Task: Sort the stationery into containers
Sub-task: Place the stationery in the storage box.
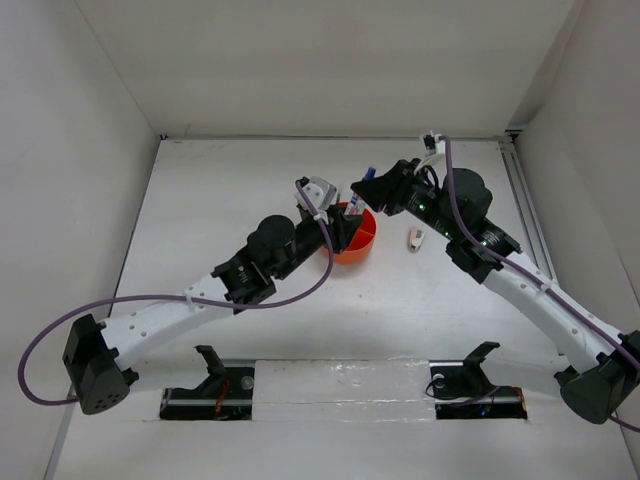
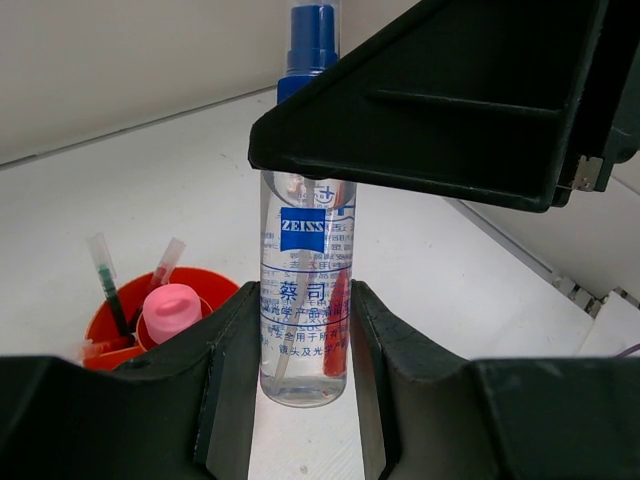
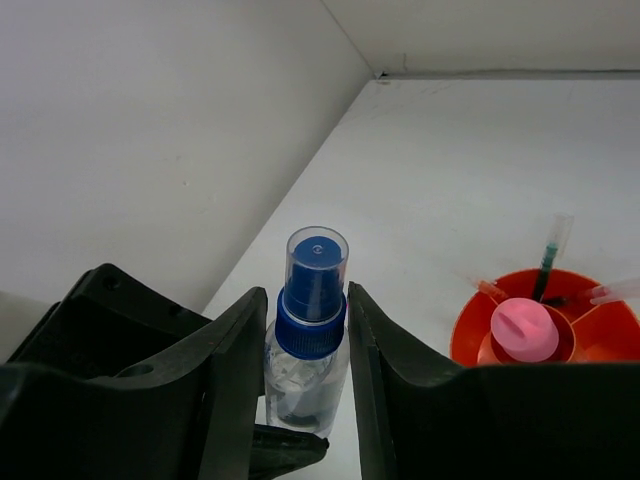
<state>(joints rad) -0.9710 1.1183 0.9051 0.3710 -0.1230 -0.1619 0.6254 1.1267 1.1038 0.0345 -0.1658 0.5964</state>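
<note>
The spray bottle, now upright in the air beside the organiser, will be let go by my right gripper in the orange organiser's outer compartment (image 1: 368,222) (image 3: 610,332) nearest the white eraser.
A clear spray bottle (image 2: 303,250) with a blue pump top (image 3: 315,285) and a ZEISS label stands upright in the air beside the round orange organiser (image 1: 366,243). My left gripper (image 2: 305,305) is shut on the bottle's lower body. My right gripper (image 3: 308,300) is shut on its blue collar from the side. In the top view the bottle's cap (image 1: 368,173) shows between the left gripper (image 1: 345,215) and the right gripper (image 1: 370,190). A pink tube (image 2: 170,310) stands in the organiser's central cup (image 3: 524,328), and thin pens (image 2: 108,285) stand in the outer compartments.
A small white eraser (image 1: 417,238) lies on the table right of the organiser. The organiser also shows at the lower left of the left wrist view (image 2: 205,285) and at the lower right of the right wrist view (image 3: 470,330). White walls enclose the table on three sides.
</note>
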